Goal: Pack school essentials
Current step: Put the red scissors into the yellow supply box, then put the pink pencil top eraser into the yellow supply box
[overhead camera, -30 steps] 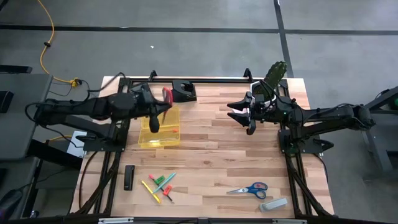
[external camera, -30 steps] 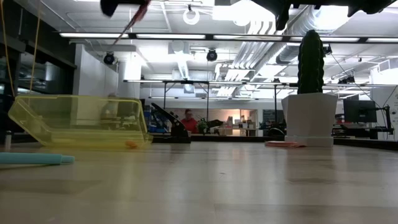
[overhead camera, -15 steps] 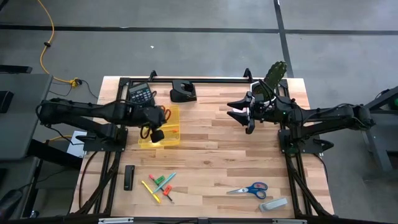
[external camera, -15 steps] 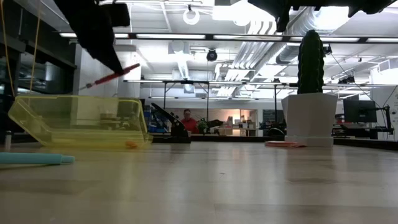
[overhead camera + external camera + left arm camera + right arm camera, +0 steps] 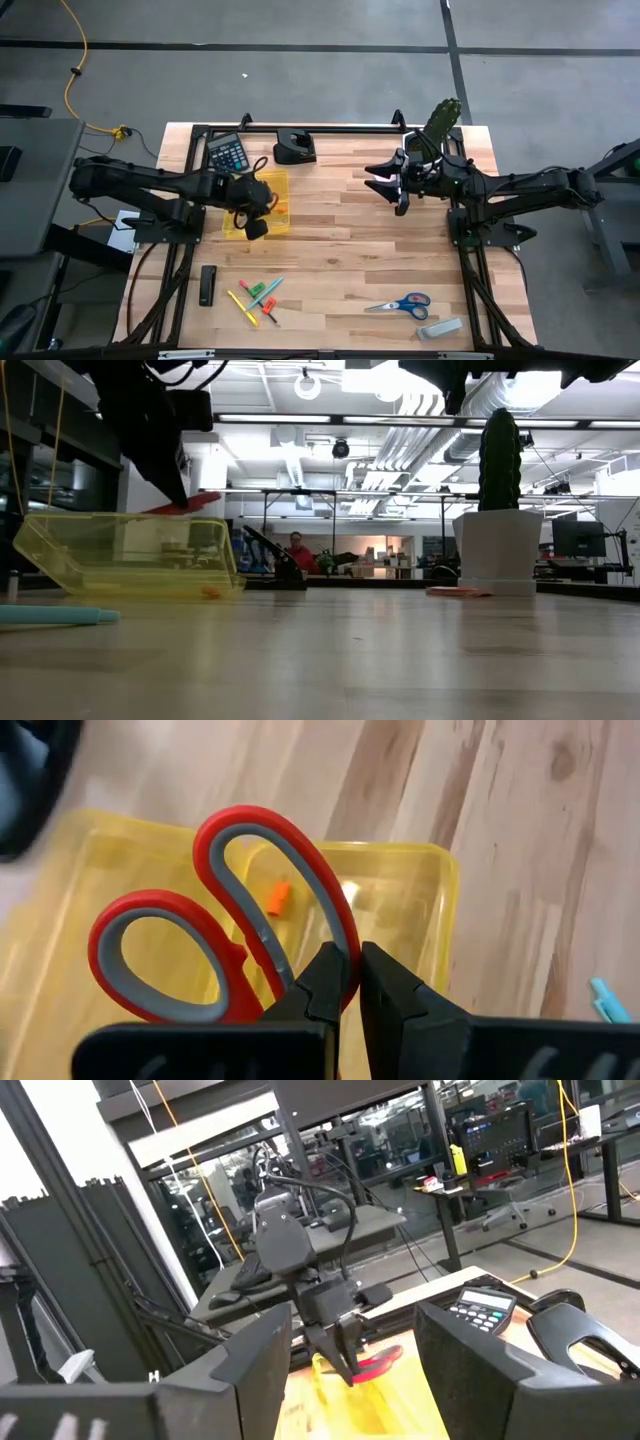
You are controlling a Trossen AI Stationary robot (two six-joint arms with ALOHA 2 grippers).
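My left gripper is holding the red-handled scissors and will let go of them in the near half of the clear yellow box (image 5: 258, 227) (image 5: 355, 1038), beside the orange piece.
My left gripper (image 5: 256, 224) is over the clear yellow box (image 5: 272, 228) at the table's left, shut on the red-handled scissors (image 5: 250, 910). A small orange piece (image 5: 278, 898) lies on the box's floor. On the near part of the table lie the blue-handled scissors (image 5: 400, 304) and several thin pens (image 5: 258, 298), all flat on the wood. My right gripper (image 5: 384, 186) waits open above the table's far right, beside the cactus (image 5: 440, 122). It points toward the left arm and holds nothing. My left gripper pinches the scissors between its two fingers at the root of the larger handle loop (image 5: 338, 952). The fingers slant down from the table's left. Both red loops stick out past the fingertips, and the blades are hidden behind the fingers. The scissors hang clear, the handle (image 5: 186, 506) at the level of the box's top rim.
A calculator (image 5: 228, 152) and a black holder (image 5: 295, 147) lie at the far edge, a black bar (image 5: 208, 285) near the left edge, a pale grey piece (image 5: 440, 328) at the near right. A flat pink thing (image 5: 452, 592) lies by the cactus pot (image 5: 497, 550).
My left gripper has sunk toward the yellow box and tipped from nearly level to pointing steeply down, staying shut on the red scissors. The scissors have come down from high above the table to the box's rim. The arm's move has uncovered the calculator.
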